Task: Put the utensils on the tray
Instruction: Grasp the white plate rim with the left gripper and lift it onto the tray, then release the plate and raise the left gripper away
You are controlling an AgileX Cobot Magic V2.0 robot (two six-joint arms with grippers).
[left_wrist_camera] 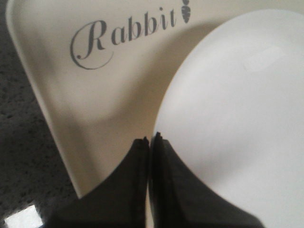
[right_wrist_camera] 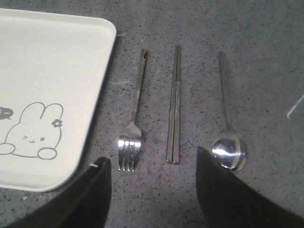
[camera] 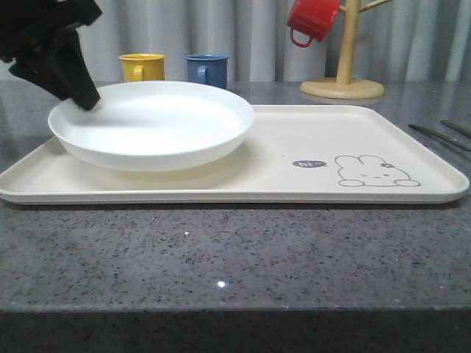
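Note:
Next, my right gripper will go to the fork beside the cream tray and grab the fork's handle (camera: 458,145) (right_wrist_camera: 135,112) close to its prongs.
The cream tray (camera: 294,140) with the rabbit drawing lies across the grey table. A round white plate (camera: 154,125) is held just above its left half. My left gripper (camera: 88,101) is at the plate's left rim; in the left wrist view its jaws (left_wrist_camera: 150,138) are shut on the rim of the plate (left_wrist_camera: 237,95), above the tray (left_wrist_camera: 118,85). The utensils lie side by side on the table right of the tray (right_wrist_camera: 47,71): fork (right_wrist_camera: 133,118), chopsticks (right_wrist_camera: 175,104), spoon (right_wrist_camera: 229,151). My right gripper (right_wrist_camera: 151,156) hangs open above them with nothing between its fingers. Two of the utensils (camera: 441,136) show at the front view's right edge.
Behind the tray stand a yellow mug (camera: 142,67) and a blue mug (camera: 207,70). A red mug (camera: 313,20) hangs on a wooden mug tree (camera: 344,73) at the back right. A bare strip of table runs along the tray's front.

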